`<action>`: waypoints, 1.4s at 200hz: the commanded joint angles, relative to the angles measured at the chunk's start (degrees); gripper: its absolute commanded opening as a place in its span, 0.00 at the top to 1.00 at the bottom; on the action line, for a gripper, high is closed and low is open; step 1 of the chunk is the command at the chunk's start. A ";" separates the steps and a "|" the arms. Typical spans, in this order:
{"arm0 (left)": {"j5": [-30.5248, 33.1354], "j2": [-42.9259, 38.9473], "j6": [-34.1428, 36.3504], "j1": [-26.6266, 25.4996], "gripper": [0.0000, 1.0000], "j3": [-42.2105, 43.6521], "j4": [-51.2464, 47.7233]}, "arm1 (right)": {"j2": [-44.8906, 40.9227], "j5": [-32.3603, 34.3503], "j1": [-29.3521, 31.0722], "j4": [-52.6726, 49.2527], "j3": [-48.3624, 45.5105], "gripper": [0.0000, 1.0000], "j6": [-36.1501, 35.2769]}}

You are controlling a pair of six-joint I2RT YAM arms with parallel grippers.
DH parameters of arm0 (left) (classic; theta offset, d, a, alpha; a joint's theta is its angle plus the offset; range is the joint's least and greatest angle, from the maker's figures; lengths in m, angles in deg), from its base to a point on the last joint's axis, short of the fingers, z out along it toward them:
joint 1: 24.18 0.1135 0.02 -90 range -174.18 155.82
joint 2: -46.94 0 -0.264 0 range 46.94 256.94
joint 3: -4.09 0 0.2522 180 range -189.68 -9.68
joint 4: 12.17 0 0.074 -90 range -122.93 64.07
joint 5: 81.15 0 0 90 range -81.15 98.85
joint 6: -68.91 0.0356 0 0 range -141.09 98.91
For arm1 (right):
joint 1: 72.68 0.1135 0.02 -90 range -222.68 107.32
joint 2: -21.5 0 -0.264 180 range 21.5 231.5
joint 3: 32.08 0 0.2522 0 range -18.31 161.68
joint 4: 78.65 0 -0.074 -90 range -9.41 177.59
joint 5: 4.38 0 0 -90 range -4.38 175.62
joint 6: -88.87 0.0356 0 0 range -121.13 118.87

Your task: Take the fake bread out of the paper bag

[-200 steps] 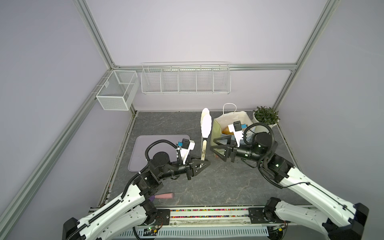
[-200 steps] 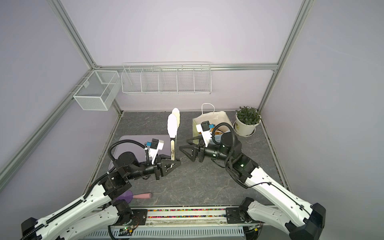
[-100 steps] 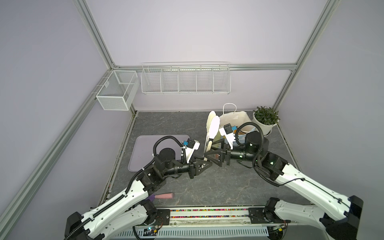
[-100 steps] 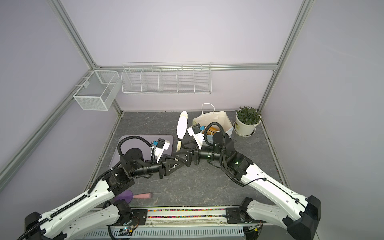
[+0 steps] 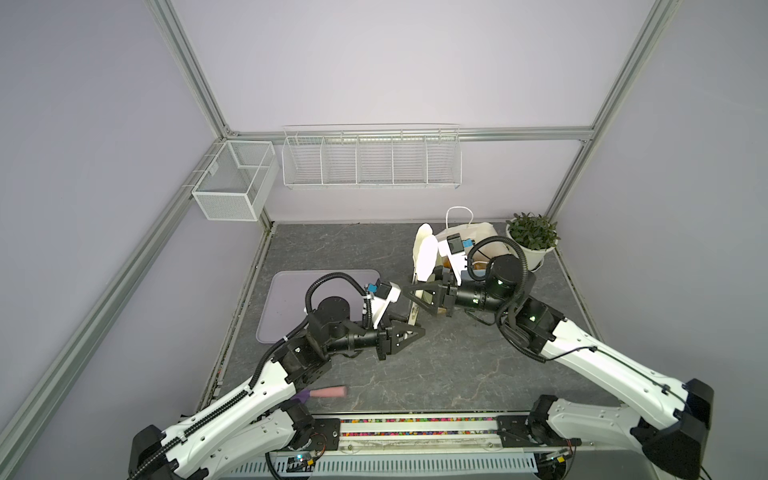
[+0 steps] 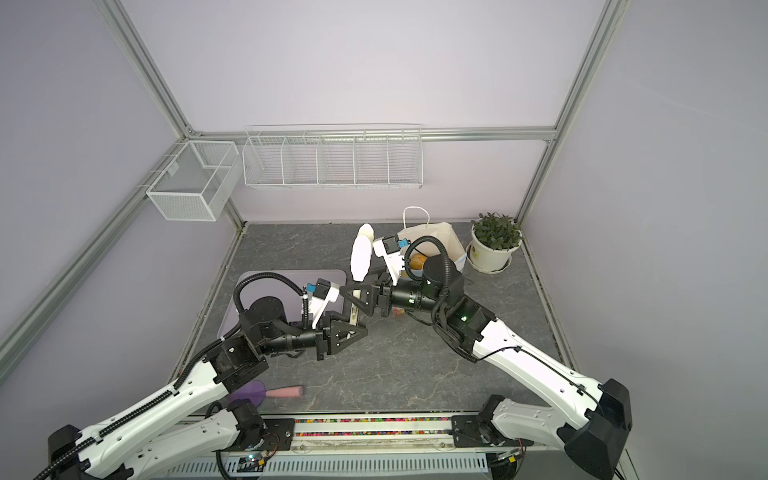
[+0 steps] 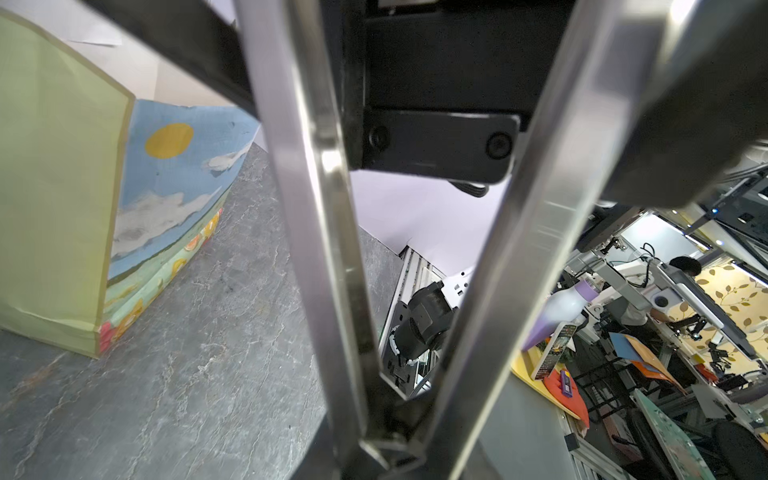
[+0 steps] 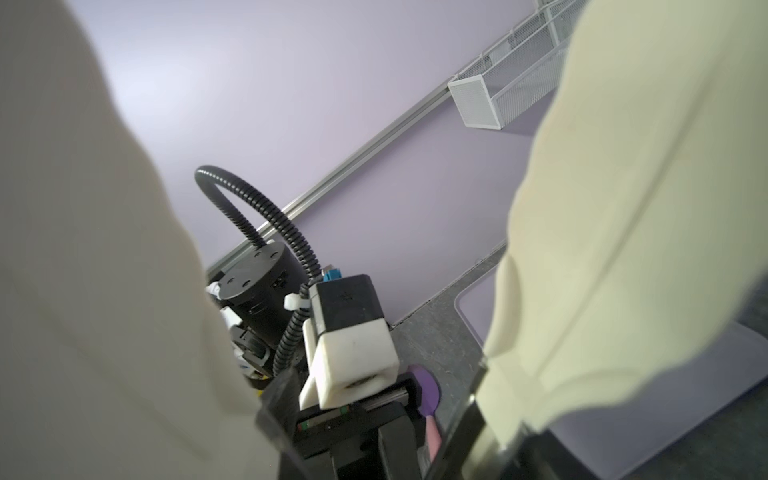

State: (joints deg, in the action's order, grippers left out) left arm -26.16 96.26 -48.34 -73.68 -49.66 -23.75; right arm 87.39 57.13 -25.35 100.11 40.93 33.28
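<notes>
The tongs are held at the hinge end by my left gripper with their arms spread, so next I grip both steel arms higher up (image 7: 340, 320) and squeeze them shut.
The paper bag (image 5: 478, 232) stands at the back right, white inside, and a pair of tongs (image 5: 426, 255) is held beside it. Orange fake bread (image 6: 417, 262) shows inside its mouth. In the left wrist view the paper bag (image 7: 166, 174) shows a green side and a blue sky face. My right gripper (image 5: 415, 297) reaches across the tongs, open, with their metal arms between its fingers, below the cream heads. My left gripper (image 5: 417, 330) sits low by the lower end of the tongs' handles. It is shut (image 7: 386, 453), with the metal handles between its fingers.
A lilac mat (image 5: 286, 299) lies left of the arms. A potted plant (image 5: 532, 237) stands right of the bag. A pink and purple object (image 5: 328, 392) lies near the front rail. Wire baskets (image 5: 370, 158) hang on the back wall.
My right gripper has moved left from the bag's mouth to the tongs, and its jaws have stayed wide open. The tongs have shifted slightly right. My left gripper stays shut.
</notes>
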 commanded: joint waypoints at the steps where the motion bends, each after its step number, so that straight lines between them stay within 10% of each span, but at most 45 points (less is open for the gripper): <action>1: -0.38 -0.49 0.57 0.19 1.00 -1.91 -0.31 | -0.45 0.18 0.07 5.02 -0.54 0.51 0.77; 62: 1.39 -2.24 -0.61 0.24 1.00 -1.47 0.23 | -3.48 5.23 0.07 6.44 -4.39 0.83 -0.34; 87: 0.77 -2.48 -0.88 0.27 0.61 -2.81 0.15 | -3.14 3.55 0.07 5.90 -4.42 0.87 -1.63; 127: 0.74 -0.51 -0.06 0.42 0.48 -6.16 -1.28 | -1.91 1.18 0.21 6.65 -4.66 0.88 -1.93; 220: -1.59 6.18 0.16 0.71 0.59 -10.93 1.12 | -1.28 0.28 0.39 7.03 -4.21 0.88 -2.03; 280: -0.80 5.96 -0.53 1.13 0.94 -9.65 3.44 | -1.46 1.18 0.53 7.15 -4.48 0.88 -2.16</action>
State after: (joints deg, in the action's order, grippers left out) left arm -27.05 103.52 -47.94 -72.91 -58.67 -23.38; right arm 85.93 57.44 -25.04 105.24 37.21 32.60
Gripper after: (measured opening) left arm 0.202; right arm 0.201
